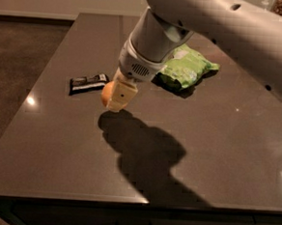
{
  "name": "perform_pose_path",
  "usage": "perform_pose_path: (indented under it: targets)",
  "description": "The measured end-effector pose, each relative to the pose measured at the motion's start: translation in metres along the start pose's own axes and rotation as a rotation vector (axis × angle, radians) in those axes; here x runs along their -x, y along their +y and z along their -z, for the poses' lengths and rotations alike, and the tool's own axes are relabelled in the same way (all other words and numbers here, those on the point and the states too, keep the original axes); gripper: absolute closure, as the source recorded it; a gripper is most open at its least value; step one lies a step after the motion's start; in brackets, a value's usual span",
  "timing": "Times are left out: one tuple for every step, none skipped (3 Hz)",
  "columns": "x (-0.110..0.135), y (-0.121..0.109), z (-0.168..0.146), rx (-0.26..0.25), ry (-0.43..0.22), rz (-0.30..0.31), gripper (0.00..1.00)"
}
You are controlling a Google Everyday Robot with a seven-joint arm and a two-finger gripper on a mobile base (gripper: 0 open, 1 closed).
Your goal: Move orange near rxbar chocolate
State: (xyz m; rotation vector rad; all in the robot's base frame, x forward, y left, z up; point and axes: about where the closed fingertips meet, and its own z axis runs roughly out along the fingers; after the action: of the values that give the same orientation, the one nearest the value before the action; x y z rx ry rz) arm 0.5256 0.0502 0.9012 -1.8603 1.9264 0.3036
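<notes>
The orange will go down close against the front of the rxbar chocolate point(100, 88), toward its snack-bag end, when my gripper puts it there.
The orange point(106, 94) is held in my gripper point(116, 97), just above the dark table, with only its left side showing past the cream fingers. The rxbar chocolate point(88, 83), a flat black bar with white lettering, lies on the table just left of the orange, a short gap away. My gripper hangs from the large white arm that reaches in from the upper right.
A light-green snack bag point(185, 70) lies on the table behind and right of the gripper. The dark table point(216, 148) has its left edge near the bar and its front edge at the bottom. The arm's shadow falls on the table's middle.
</notes>
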Motion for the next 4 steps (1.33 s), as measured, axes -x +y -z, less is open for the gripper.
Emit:
perform_pose_path:
  targets:
    - [0.013,-0.018,-0.013,-0.013,-0.002,0.002,1.00]
    - [0.026,-0.030,-0.024,-0.022,0.004,0.010,1.00]
    - [0.039,-0.044,-0.032,-0.031,0.011,0.016,1.00]
    - [0.045,-0.051,-0.046,-0.027,0.033,0.026,1.00]
